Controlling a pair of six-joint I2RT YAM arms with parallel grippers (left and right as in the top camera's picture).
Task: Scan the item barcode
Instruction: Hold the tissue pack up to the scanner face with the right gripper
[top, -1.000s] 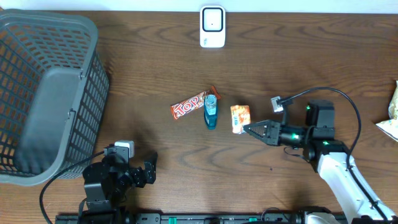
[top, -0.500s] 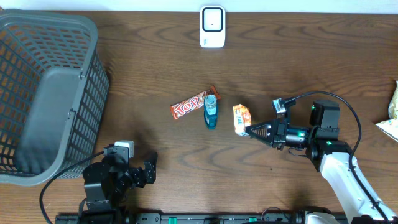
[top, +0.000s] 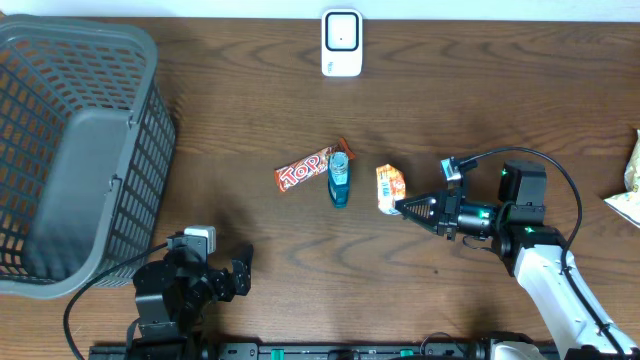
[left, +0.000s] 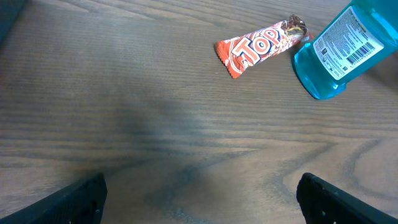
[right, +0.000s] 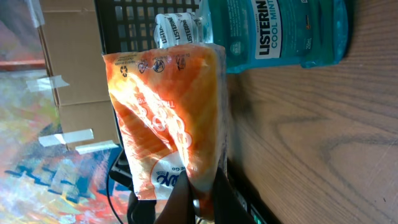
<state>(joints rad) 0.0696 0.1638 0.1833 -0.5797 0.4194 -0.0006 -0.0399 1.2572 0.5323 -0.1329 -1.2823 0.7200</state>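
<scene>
My right gripper should release the orange tissue pack on the bare wood (top: 606, 151) just beyond the other packet.
My right gripper (top: 402, 208) is shut on the lower edge of an orange tissue packet (top: 389, 187), just right of the table's middle. In the right wrist view the packet (right: 171, 106) stands up from my dark fingertips (right: 219, 198), its printed face toward the camera; no barcode shows. A white scanner (top: 341, 43) stands at the table's far edge, well away from the packet. My left gripper (top: 240, 276) is open at the front left, its fingers (left: 81, 200) wide apart over bare wood.
A blue Listerine bottle (top: 339, 180) lies just left of the packet, with a red Top candy bar (top: 302, 174) beside it. A grey mesh basket (top: 70, 150) fills the left end. Another packet (top: 628, 185) pokes in at the right edge.
The right gripper has shifted slightly right with the orange packet and lifted it a little, tilting it slightly. The left arm has not moved.
</scene>
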